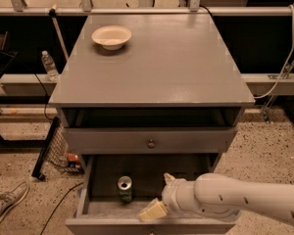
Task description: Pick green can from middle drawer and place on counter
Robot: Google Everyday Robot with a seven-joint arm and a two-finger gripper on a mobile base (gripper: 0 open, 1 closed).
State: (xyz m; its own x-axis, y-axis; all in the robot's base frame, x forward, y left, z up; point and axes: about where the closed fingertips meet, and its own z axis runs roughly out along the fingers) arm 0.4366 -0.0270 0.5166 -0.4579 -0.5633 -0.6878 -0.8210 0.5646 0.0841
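Note:
The upper part of the green can (125, 186), just below the can's silver top inside the open middle drawer, will be gripped by my gripper as it closes there.
The green can (124, 189) stands upright on the dark floor of the open middle drawer (104, 210), left of centre, its silver top showing. My gripper (159, 195) reaches in from the lower right on a white arm and hangs over the drawer's front, just right of the can and not touching it. Its cream fingers (152, 211) are spread apart and hold nothing. The counter (157, 62) is the flat grey cabinet top above.
A white bowl (111, 36) sits on the counter's back left. The closed drawer front with a round knob (151, 143) is above the open drawer. A water bottle (50, 65), a black rack (46, 148) and a shoe (7, 203) are to the left.

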